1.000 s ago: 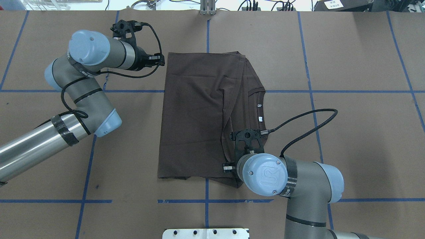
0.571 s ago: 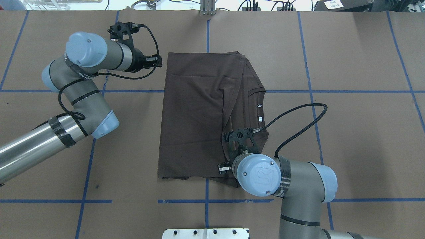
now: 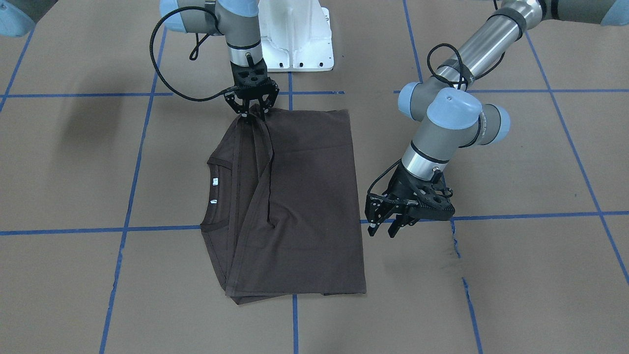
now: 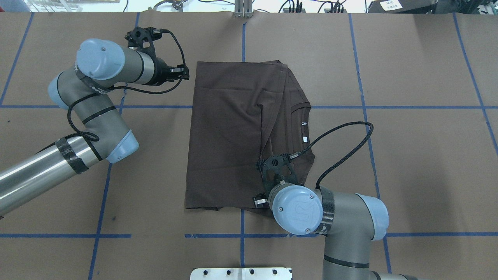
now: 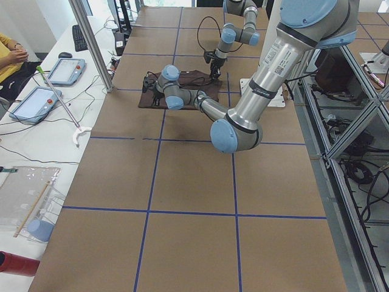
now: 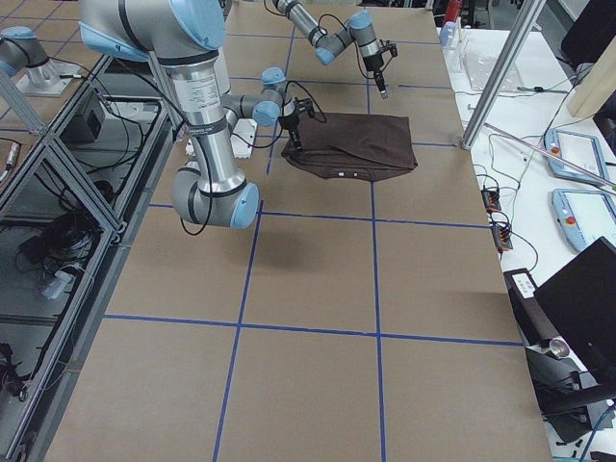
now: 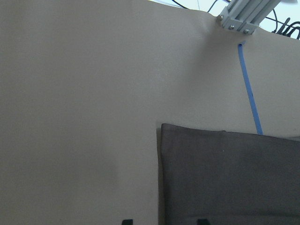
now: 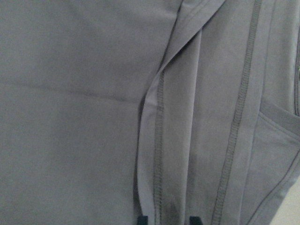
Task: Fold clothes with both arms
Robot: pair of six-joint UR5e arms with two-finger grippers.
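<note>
A loose fold is buckling down the top layer of the shirt, so my right gripper will grab the layer's near corner [image 3: 254, 121] and pull it straight toward the collar side.
The dark brown T-shirt [image 3: 304, 196] lies folded in a rough rectangle on the brown table, its collar [image 3: 212, 196] and white tags [image 4: 304, 131] on the robot's right side. My right gripper [image 3: 250, 114] is open at the shirt's corner nearest the robot, and the cloth lies unlifted beneath its tips. In the overhead view that wrist hides the open fingertips. My left gripper [image 3: 383, 230] hangs open just off the shirt's far left edge, touching nothing. The left wrist view shows the shirt's corner [image 7: 234, 178] beside bare table. Seams and folds [image 8: 159, 140] fill the right wrist view.
The white pedestal base [image 3: 295, 39] stands at the table's robot side. Blue tape lines [image 4: 241, 235] grid the brown surface. A metal post [image 4: 243, 9] sits at the far edge. Side benches hold tablets [image 5: 36, 100], and a person [image 5: 9, 58] sits beyond the table.
My right wrist has shifted left along the shirt's near edge. My left arm has drawn back slightly from the shirt's far left corner. The shirt's outline looks unchanged.
</note>
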